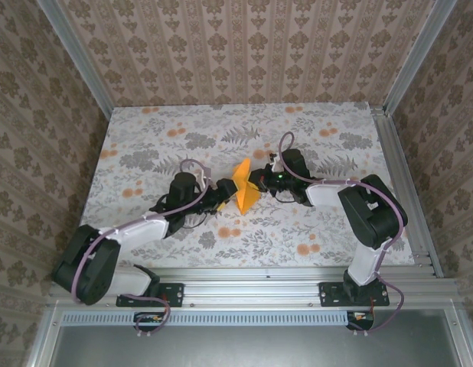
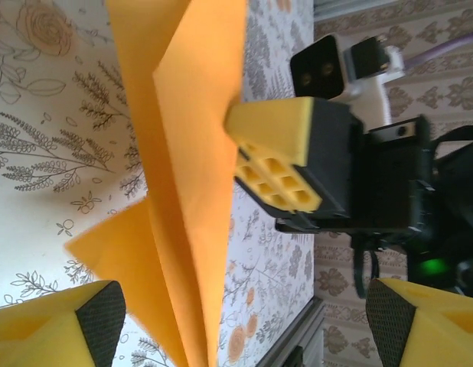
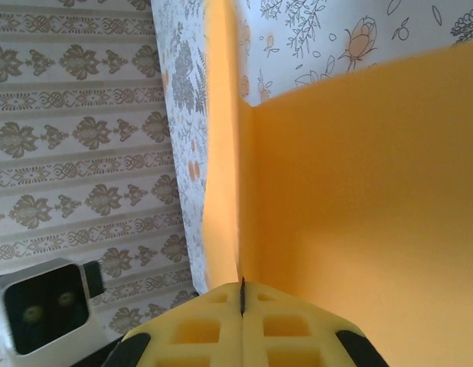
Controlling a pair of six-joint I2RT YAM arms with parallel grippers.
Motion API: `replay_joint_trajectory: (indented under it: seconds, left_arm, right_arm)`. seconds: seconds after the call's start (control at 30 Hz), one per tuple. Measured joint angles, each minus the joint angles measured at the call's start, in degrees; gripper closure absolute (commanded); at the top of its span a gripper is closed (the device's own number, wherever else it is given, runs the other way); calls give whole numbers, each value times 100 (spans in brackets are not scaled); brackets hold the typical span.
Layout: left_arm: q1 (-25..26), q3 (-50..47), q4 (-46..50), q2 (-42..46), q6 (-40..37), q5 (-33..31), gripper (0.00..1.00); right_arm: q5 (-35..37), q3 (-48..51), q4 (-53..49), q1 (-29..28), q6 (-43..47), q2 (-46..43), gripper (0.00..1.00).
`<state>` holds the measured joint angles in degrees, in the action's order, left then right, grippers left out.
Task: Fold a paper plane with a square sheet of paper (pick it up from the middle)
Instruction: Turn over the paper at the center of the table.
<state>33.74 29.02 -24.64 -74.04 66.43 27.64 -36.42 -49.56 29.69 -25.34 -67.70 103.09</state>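
Observation:
A flap of the folded paper in my right gripper sticks out, so my left gripper needs to pinch the layers together at the paper's near end (image 2: pixel 194 332) before turning the paper.
The orange sheet of paper (image 1: pixel 243 188) is folded into a pointed, creased shape and stands on edge above the middle of the table. My right gripper (image 1: pixel 256 182) is shut on its right edge; in the right wrist view the yellow fingers (image 3: pixel 213 332) meet on the fold of the paper (image 3: pixel 359 191). My left gripper (image 1: pixel 223 194) stands wide open on the paper's left side. In the left wrist view the paper (image 2: pixel 190 191) hangs between my left gripper's (image 2: pixel 244 321) spread pads, touching neither. The right gripper's fingers (image 2: pixel 278 157) pinch the paper there.
A floral cloth covers the table (image 1: pixel 145 153). An aluminium rail (image 1: pixel 267 271) runs along the near edge and a frame post (image 1: pixel 399 176) along the right. Patterned walls close in the back and both sides.

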Motion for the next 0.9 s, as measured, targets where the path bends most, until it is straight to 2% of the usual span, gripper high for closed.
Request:
replay_joint_trajectory:
  seconds: [0.27, 0.6, 0.73, 0.9]
  left_arm:
    - [48, -195, 105, 232, 140, -133, 13]
    - [505, -448, -356, 96, 713, -319, 12]
    - [518, -448, -743, -188, 876, -352, 18]
    - [518, -417, -977, -562, 994, -348, 30]
  right_arm:
    - [15, 0, -24, 0, 0, -74, 100]
    - [39, 0, -26, -22, -2, -177, 100]
    - [39, 0, -24, -46, -9, -181, 100]
    - [39, 0, 7, -70, -98, -201, 100]
